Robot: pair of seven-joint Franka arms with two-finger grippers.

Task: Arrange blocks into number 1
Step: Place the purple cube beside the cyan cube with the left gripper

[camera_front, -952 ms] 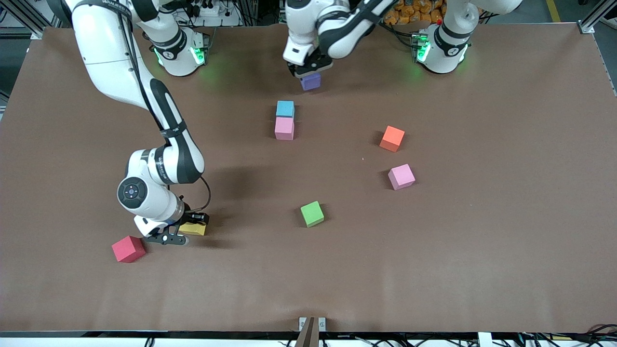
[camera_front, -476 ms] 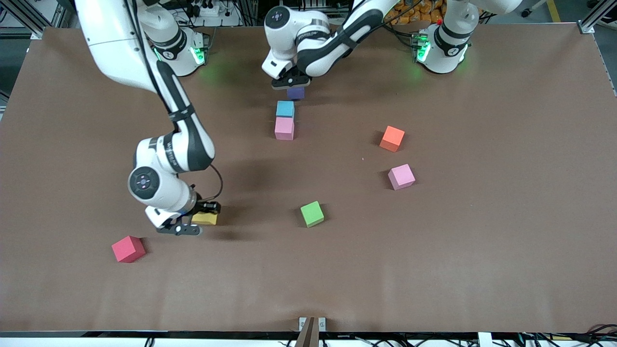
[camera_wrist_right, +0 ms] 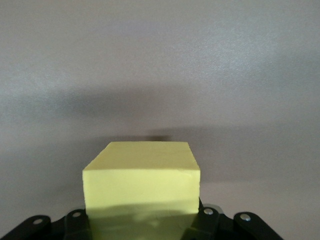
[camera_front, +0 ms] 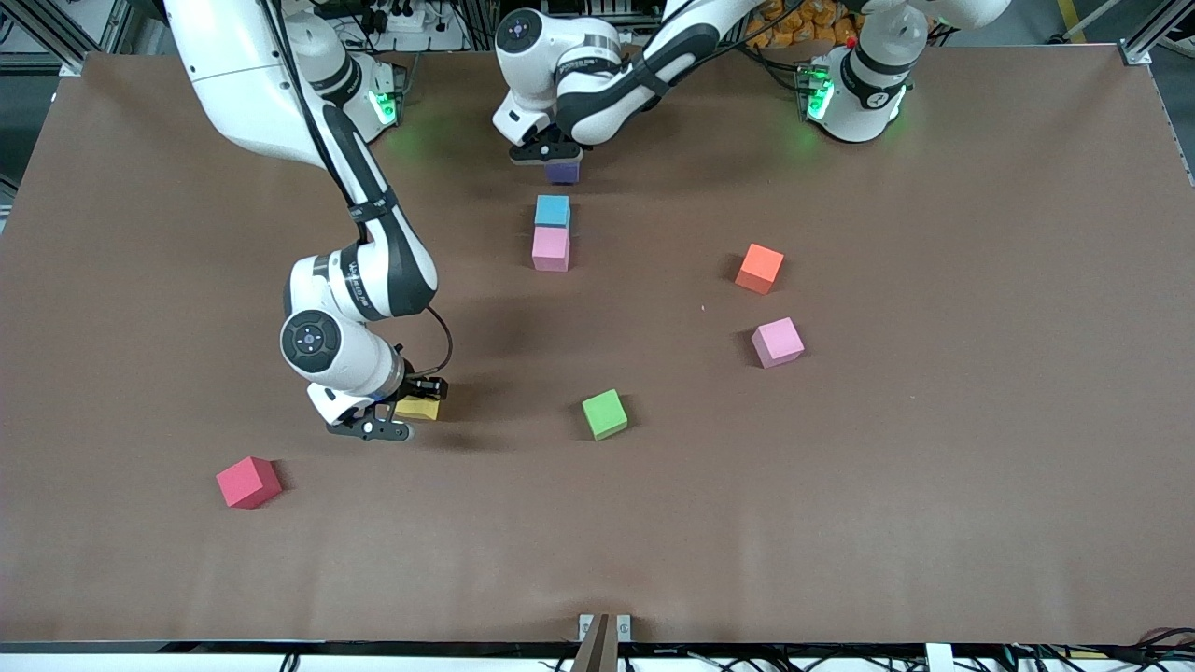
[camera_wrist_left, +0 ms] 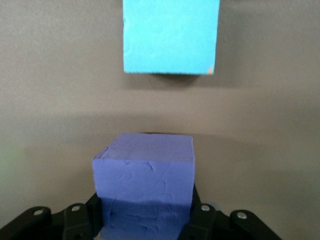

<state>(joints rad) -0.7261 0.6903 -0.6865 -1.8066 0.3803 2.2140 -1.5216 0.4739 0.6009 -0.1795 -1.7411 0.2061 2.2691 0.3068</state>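
I should next lower and move the purple block, now held just above the table, with my left gripper so it rests against the light blue block, opposite the touching pink block (camera_front: 557, 185) (camera_wrist_left: 166, 114); it's too early to let go.
My left gripper (camera_front: 558, 161) is shut on the purple block (camera_front: 562, 172) (camera_wrist_left: 144, 182), holding it just above the table near the light blue block (camera_front: 552, 211) (camera_wrist_left: 171, 36). That light blue block touches a pink block (camera_front: 551, 249) just nearer the front camera. The second pink block (camera_front: 778, 342) lies alone toward the left arm's end. My right gripper (camera_front: 411, 414) is shut on the yellow block (camera_front: 417, 408) (camera_wrist_right: 142, 185), carried low over the table toward the right arm's end.
An orange cube (camera_front: 759, 268) lies near the lone pink block. A green cube (camera_front: 605, 414) sits mid-table, nearer the front camera. A red cube (camera_front: 248, 482) rests toward the right arm's end, near the front.
The left gripper has carried the purple block toward the right arm's end, closer to the light blue block. The right gripper has carried the yellow block away from the red cube, toward the table's middle.
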